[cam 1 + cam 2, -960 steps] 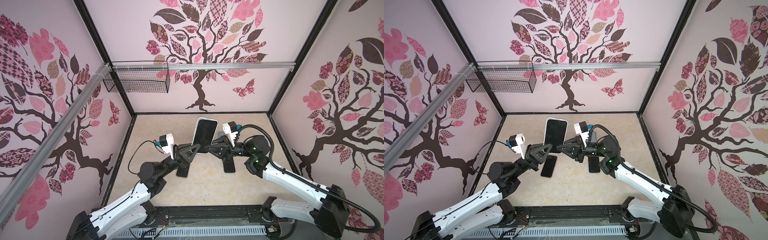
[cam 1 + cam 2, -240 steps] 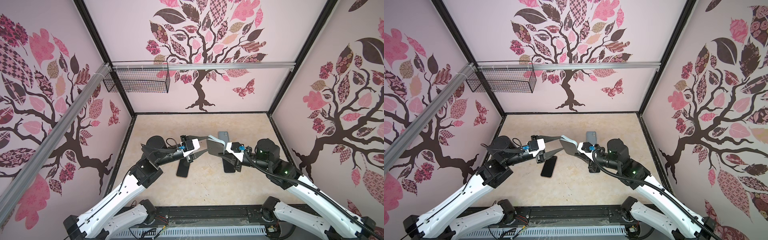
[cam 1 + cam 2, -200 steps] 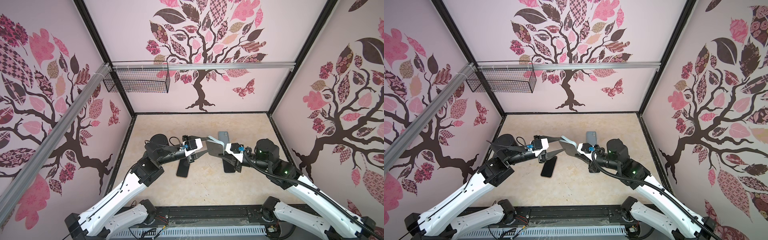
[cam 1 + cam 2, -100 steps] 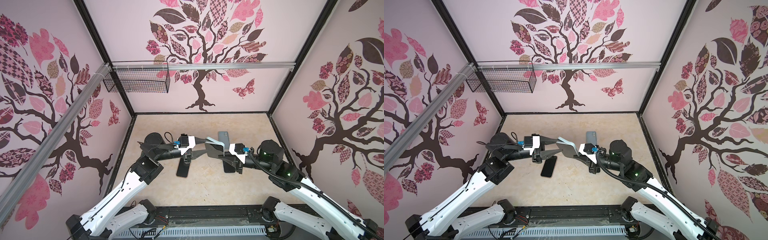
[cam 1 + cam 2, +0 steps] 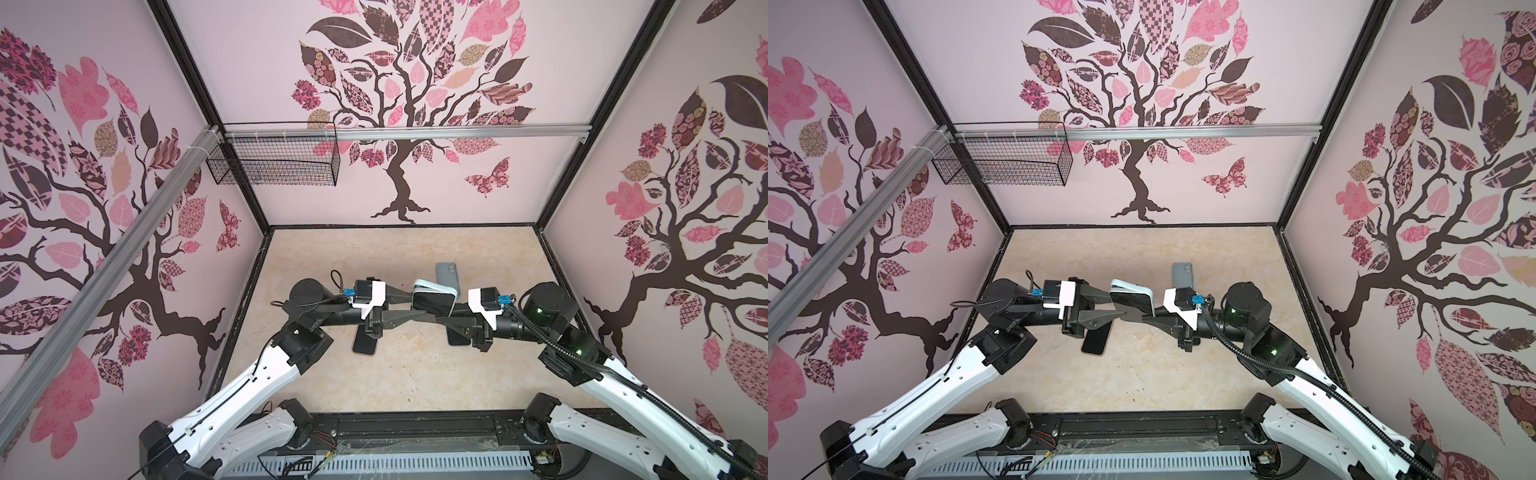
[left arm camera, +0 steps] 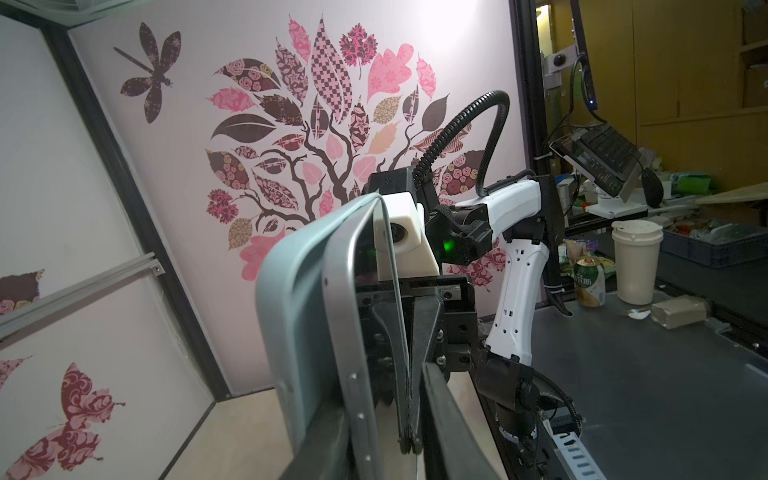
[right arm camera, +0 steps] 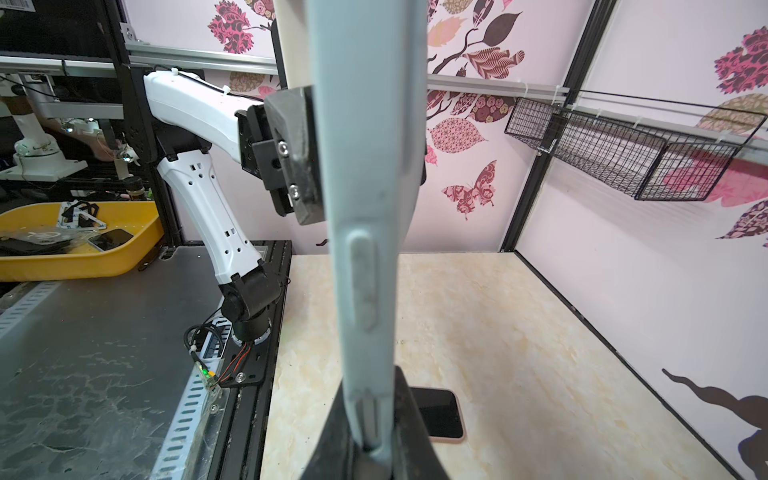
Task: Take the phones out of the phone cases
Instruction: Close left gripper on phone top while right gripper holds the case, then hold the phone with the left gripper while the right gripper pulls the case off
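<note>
The phone's loose end is in my left gripper and my right gripper clamps phone and case together, so the right gripper should open and pinch only the case's side (image 7: 365, 320).
The phone (image 5: 432, 302) (image 5: 1133, 306) hangs above the table in a pale blue phone case (image 5: 436, 286) (image 5: 1128, 287) between both arms. My right gripper (image 5: 445, 316) (image 7: 374, 440) is shut on the case's edge (image 7: 365, 249). My left gripper (image 5: 417, 304) (image 6: 386, 453) straddles the opposite end, jaws close together, with a narrow gap on the screen side. In the left wrist view the phone's silver edge (image 6: 349, 332) stands out of the case (image 6: 291, 291).
On the table a dark phone with a pink rim (image 5: 365, 343) (image 7: 438, 413) lies under the left arm. Another dark phone (image 5: 457, 336) lies under the right arm. A grey-blue phone (image 5: 446, 273) lies face down further back. A wire basket (image 5: 274, 164) hangs on the back wall.
My left gripper's jaws have closed in around the phone's end. The right gripper keeps its grip, and the phone has moved with it.
</note>
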